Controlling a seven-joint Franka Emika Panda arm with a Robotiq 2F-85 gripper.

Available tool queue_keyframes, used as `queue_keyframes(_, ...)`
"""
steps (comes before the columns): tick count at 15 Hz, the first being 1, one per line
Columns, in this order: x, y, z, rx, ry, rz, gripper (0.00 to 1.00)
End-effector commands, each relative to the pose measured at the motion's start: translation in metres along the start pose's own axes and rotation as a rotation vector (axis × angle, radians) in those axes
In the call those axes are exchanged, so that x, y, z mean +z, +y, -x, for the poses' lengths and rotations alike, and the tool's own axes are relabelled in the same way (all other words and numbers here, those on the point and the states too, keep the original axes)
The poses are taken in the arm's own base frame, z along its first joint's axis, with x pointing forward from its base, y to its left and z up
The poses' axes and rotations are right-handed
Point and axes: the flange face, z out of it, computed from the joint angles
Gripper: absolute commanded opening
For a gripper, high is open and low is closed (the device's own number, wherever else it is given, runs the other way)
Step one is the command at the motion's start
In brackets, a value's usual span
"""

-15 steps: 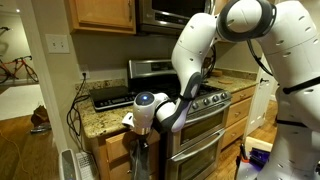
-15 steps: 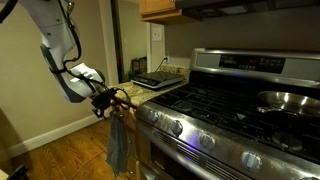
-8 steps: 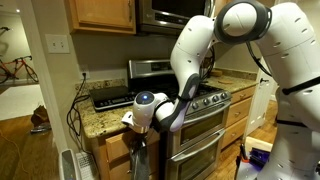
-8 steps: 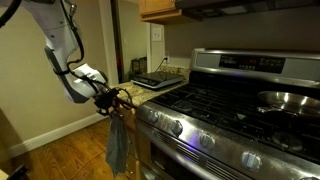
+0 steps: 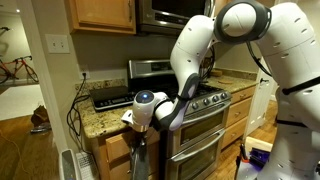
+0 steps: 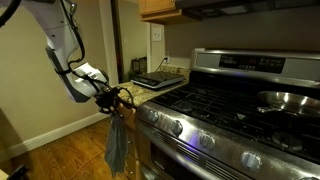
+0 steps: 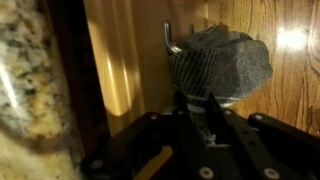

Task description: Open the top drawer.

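Observation:
The towel-covered drawer handle, now at the cabinet front, will be released by my gripper out [image 5: 161,168] in front of the cabinet next to the stove.
The top drawer [image 7: 120,50] shows in the wrist view as a honey-oak panel under the granite counter edge [image 7: 25,70]. A metal handle [image 7: 170,38] sticks out of it, with a grey towel [image 7: 228,60] draped over it. My gripper [image 7: 197,108] is right at the handle, its two dark fingers drawn close together on the towel-covered bar. In both exterior views the gripper [image 5: 138,133] [image 6: 108,97] sits at the cabinet front left of the stove, and the towel [image 6: 118,145] hangs below it. The drawer front [image 5: 113,148] stands slightly out from the cabinet.
A stainless stove [image 6: 200,120] with knobs and oven doors [image 5: 200,125] stands directly beside the drawer. A black appliance [image 5: 110,97] and cables [image 5: 75,112] sit on the granite counter. A pan [image 6: 285,100] rests on a burner. Wooden floor [image 6: 60,150] lies in front.
The jaws have closed in on the towel-covered handle. The arm, the towel and the drawer front stand where they were.

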Motion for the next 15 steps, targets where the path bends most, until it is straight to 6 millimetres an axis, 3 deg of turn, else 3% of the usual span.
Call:
queue_keyframes(1,0.013,-0.004,0.008,0.028,0.006,-0.019,0.1)
queue_keyframes(3,0.015,-0.003,0.008,0.038,-0.003,-0.014,0.11)
queue_keyframes(4,0.0,0.0,0.0,0.001,0.0,0.0,0.22)
queue_keyframes(12,0.0,0.0,0.0,0.003,0.0,0.0,0.22)
queue_keyframes(13,0.0,0.0,0.0,0.003,0.0,0.0,0.08)
queue_keyframes(15,-0.005,-0.006,0.001,0.005,0.006,-0.005,0.08)
